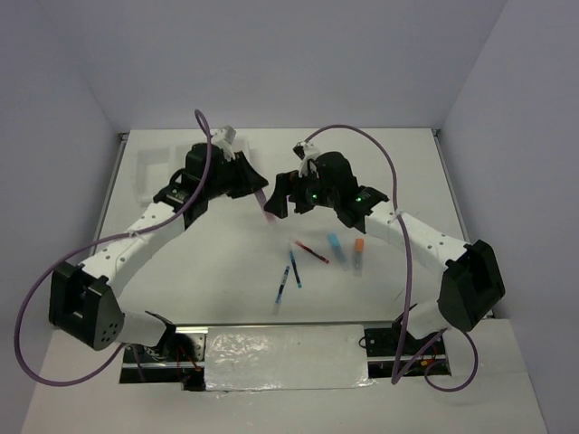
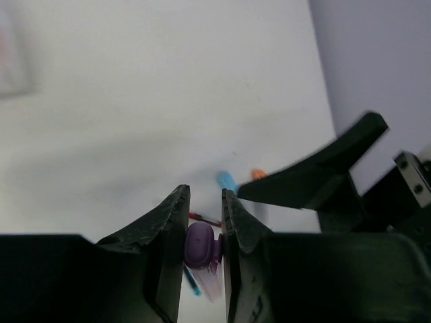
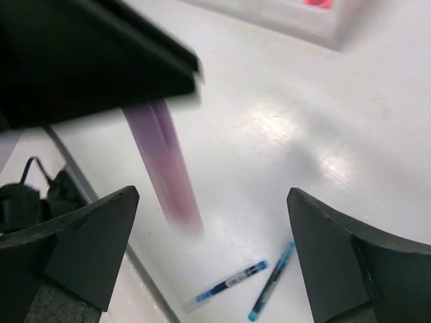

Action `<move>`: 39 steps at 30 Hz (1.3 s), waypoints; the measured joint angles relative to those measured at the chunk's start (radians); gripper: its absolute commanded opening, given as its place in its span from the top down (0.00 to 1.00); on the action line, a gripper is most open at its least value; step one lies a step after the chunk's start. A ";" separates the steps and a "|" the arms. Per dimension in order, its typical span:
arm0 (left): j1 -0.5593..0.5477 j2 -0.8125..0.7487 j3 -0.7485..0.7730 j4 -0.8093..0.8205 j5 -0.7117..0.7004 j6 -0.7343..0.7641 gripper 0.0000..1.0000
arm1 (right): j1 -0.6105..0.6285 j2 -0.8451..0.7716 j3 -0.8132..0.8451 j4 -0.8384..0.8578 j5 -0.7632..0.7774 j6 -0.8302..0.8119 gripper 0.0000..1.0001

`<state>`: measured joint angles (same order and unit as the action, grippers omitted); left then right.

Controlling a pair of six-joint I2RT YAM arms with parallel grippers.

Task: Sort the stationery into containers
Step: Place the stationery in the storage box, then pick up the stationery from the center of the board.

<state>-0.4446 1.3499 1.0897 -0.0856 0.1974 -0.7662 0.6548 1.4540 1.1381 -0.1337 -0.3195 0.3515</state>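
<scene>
The blue highlighter is beside the orange-capped white highlighter, and my right gripper will go to it next and close on its clear body [image 1: 342,259], just below its cap.
My left gripper [image 1: 261,193] [image 2: 205,202] is shut on a lilac highlighter [image 2: 200,245], which hangs down from it above the table [image 1: 269,211]. My right gripper [image 1: 289,206] [image 3: 212,249] is open and empty, right next to the highlighter [image 3: 165,168]. On the table lie a red pen [image 1: 310,251], two blue pens [image 1: 296,268] [image 1: 280,291], a blue highlighter [image 1: 336,246] and an orange-capped white highlighter [image 1: 358,253]. The white bins [image 1: 156,168] stand at the far left. In the right wrist view a bin [image 3: 289,17] holds something pink-red [image 3: 318,3].
The two grippers are close together over the table's middle. One right finger [image 2: 316,175] shows in the left wrist view. The two blue pens [image 3: 229,281] [image 3: 271,281] lie below my right gripper. The table's near edge runs along the arm bases.
</scene>
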 measured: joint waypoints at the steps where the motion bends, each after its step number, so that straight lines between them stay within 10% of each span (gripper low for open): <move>1: 0.020 0.025 0.056 -0.043 -0.023 0.030 1.00 | -0.016 -0.005 -0.003 -0.003 0.018 0.003 0.00; 16: 0.256 0.748 0.981 -0.510 -0.643 0.318 1.00 | -0.147 -0.310 -0.159 -0.212 0.157 -0.064 0.00; 26: 0.332 0.856 1.080 -0.587 -0.735 0.377 0.89 | -0.147 -0.401 -0.164 -0.280 0.154 -0.095 0.00; 34: 0.357 0.894 1.080 -0.549 -0.738 0.422 0.04 | -0.147 -0.349 -0.164 -0.281 0.169 -0.095 0.00; 39: 0.364 0.908 1.085 -0.552 -0.714 0.419 0.01 | -0.147 -0.311 -0.168 -0.291 0.209 -0.082 0.02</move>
<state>-0.0803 2.2578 2.1742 -0.6373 -0.5163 -0.3470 0.5079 1.1427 0.9703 -0.4248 -0.1101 0.2699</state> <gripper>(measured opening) 0.993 0.996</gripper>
